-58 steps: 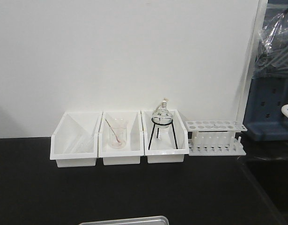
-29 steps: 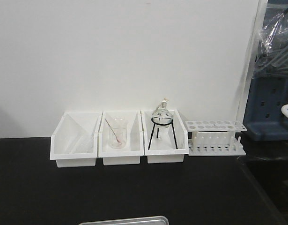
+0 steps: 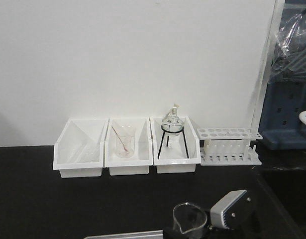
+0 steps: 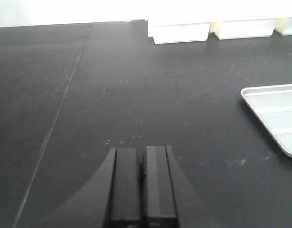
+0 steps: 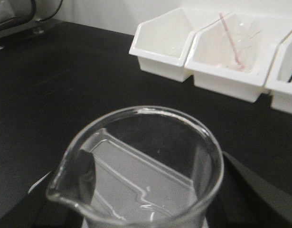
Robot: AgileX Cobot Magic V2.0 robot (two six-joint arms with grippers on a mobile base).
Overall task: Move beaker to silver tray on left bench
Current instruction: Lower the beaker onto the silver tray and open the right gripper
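My right gripper will put the beaker down on the silver tray (image 3: 140,235), near the middle of the tray's far edge.
The beaker (image 5: 141,166) is clear, empty glass with a pour spout, and it fills the lower right wrist view. My right gripper (image 5: 148,209) is shut on it, with one dark finger (image 5: 84,178) showing through the glass. In the front view the beaker (image 3: 189,217) hangs low, beside the gripper's grey housing (image 3: 231,210), over the right end of the silver tray (image 3: 123,234). The tray shows through the beaker from the wrist. My left gripper (image 4: 142,183) is shut and empty above the black left bench (image 4: 136,85), with the silver tray (image 4: 278,111) to its right.
Three white bins stand against the white wall: one holds glass rods (image 3: 79,154), one a beaker with a pink rod (image 3: 125,144), one a round flask on a black tripod (image 3: 171,130). A white test-tube rack (image 3: 230,147) stands to their right. The bench ends at right.
The beaker and the right gripper's grey housing have come into the front view at the bottom, right of centre. Neither showed there half a second ago. The left arm shows no earlier view.
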